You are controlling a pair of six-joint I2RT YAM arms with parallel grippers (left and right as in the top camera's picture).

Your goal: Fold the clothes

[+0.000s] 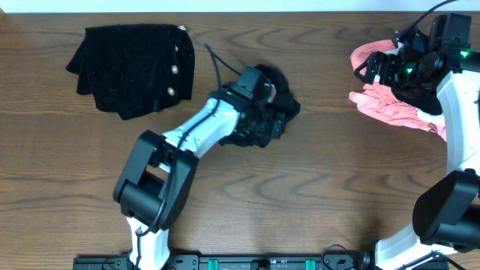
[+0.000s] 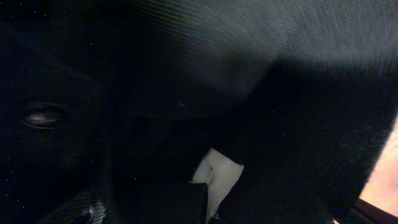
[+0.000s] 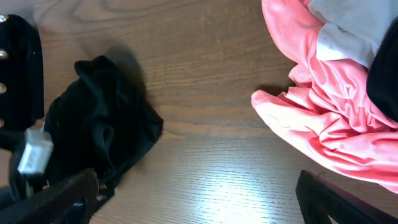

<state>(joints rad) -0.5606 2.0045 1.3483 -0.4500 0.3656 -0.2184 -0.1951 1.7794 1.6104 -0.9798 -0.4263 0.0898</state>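
My left gripper needs to back off, since its open fingers press into the middle of the black shirt, and take its edge (image 1: pixel 296 109) nearest my right gripper before stacking it.
A crumpled black shirt (image 1: pixel 281 94) lies at the table's centre. My left gripper (image 1: pixel 271 120) is pressed down into it, jaws spread wide. In the left wrist view black cloth (image 2: pixel 298 93) fills nearly everything, with a white label (image 2: pixel 219 177) close to the fingers. A heap of pink clothes (image 1: pixel 390 109) with some white cloth (image 3: pixel 354 22) lies at the far right. My right gripper (image 3: pixel 199 205) hovers open beside it, with only bare wood between its fingers (image 3: pixel 339 199). The same black shirt (image 3: pixel 102 124) shows to its left.
A folded black garment with shiny buttons (image 1: pixel 135 67) lies at the back left. The wooden table (image 1: pixel 315 187) stretches between the two arms. The right arm's base (image 1: pixel 442 217) stands at the front right, the left arm's base (image 1: pixel 180 262) at the front left.
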